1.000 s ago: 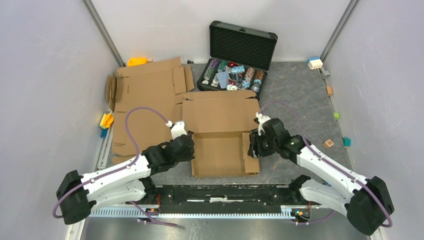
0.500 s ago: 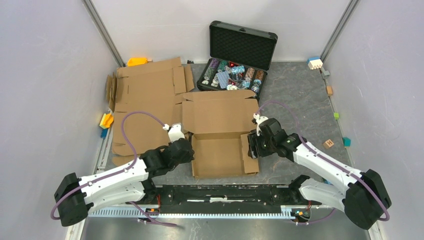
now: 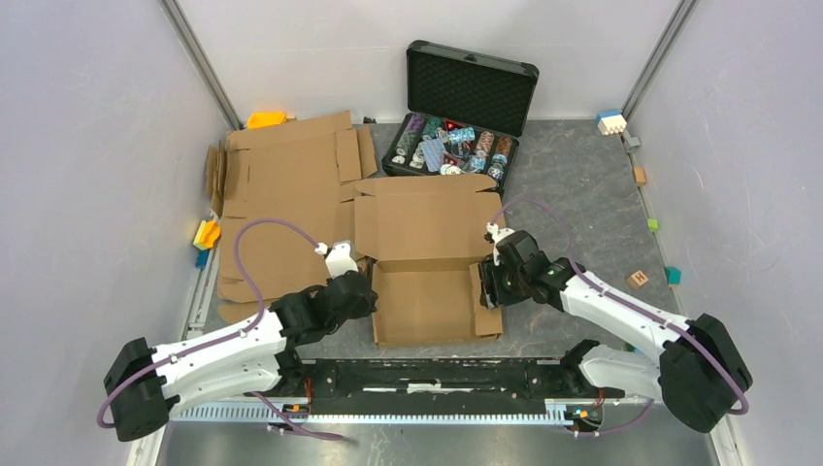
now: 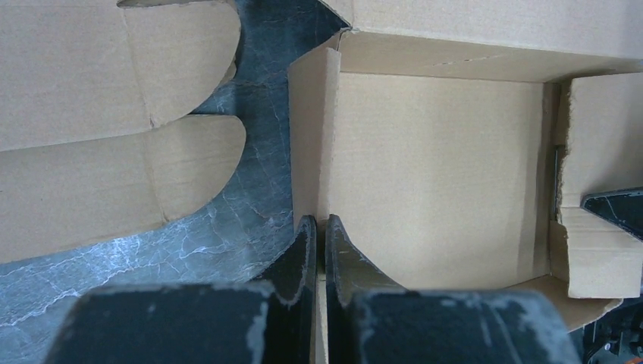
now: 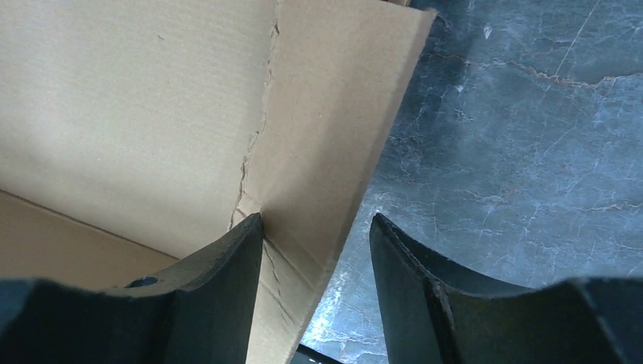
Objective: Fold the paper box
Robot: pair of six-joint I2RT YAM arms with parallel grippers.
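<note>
The creased side flap slants over the box's bottom; my right gripper should pinch it with the box's outer side [image 5: 373, 159] until both stand upright.
The paper box [image 3: 427, 228] is plain brown cardboard, partly raised, lying mid-table between my arms with its back panel flat. My left gripper [image 3: 365, 291] is shut on the box's upright left side wall [image 4: 311, 136], pinching the wall's near edge between its fingers [image 4: 320, 221]. My right gripper [image 3: 490, 283] is open and straddles the creased right side flap [image 5: 334, 136]. Its inner finger [image 5: 227, 273] rests against the flap's inside face; the outer finger [image 5: 413, 280] stands apart over the grey table. The box floor [image 4: 432, 174] is bare.
An open black case [image 3: 456, 146] with colourful chips sits just behind the box. Flat cardboard sheets [image 3: 291, 175] cover the table's left side. Small coloured blocks [image 3: 638, 279] lie along the right edge, a yellow-orange toy [image 3: 206, 233] at the left wall.
My right gripper has edged a little left at the right flap, its arm swinging with it. The left gripper stays clamped on the left wall, shifted slightly toward me.
</note>
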